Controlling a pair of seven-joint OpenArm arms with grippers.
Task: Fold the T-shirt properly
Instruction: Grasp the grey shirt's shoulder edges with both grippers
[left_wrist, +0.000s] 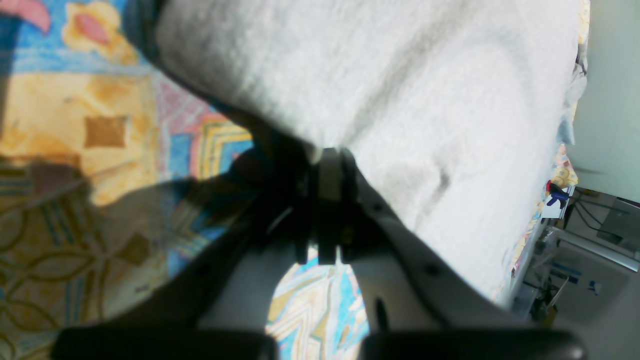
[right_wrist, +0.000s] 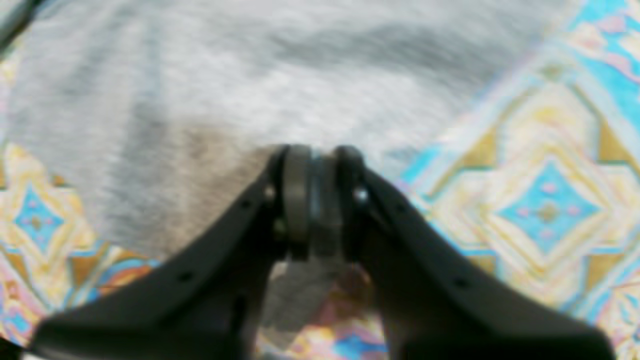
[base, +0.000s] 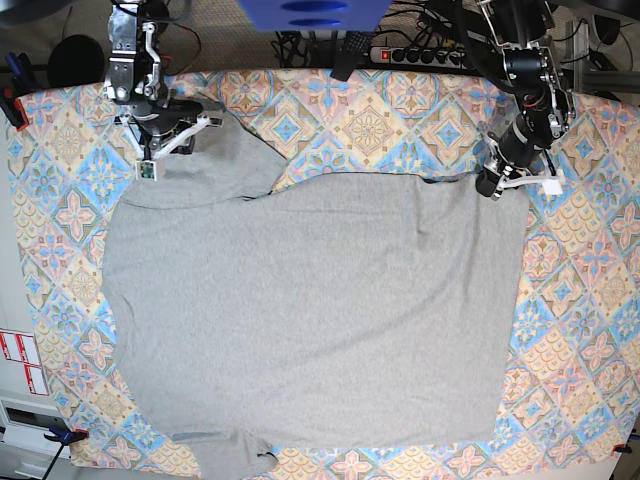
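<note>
I will open my right gripper's fingers, which are on flat fabric in from the T-shirt's corner, and pinch closer to that corner (right_wrist: 295, 300) before folding.
The grey T-shirt (base: 310, 310) lies spread on the patterned tablecloth (base: 590, 330), plain side up, with no lettering showing. My left gripper (base: 490, 187) is at the shirt's far right corner. In the left wrist view it (left_wrist: 327, 155) is shut on a pinch of the fabric (left_wrist: 425, 100), which is raised off the cloth. My right gripper (base: 152, 150) is at the shirt's far left corner. In the right wrist view it (right_wrist: 316, 152) is closing on the edge of the shirt (right_wrist: 175, 110). The far edge of the shirt sags between the two grippers.
The tablecloth covers the whole table. A power strip (base: 420, 55) and cables lie behind the far edge, with a blue object (base: 310, 12) at the top centre. Clamps hold the cloth at the left edge (base: 12, 100) and the front left corner (base: 60, 435).
</note>
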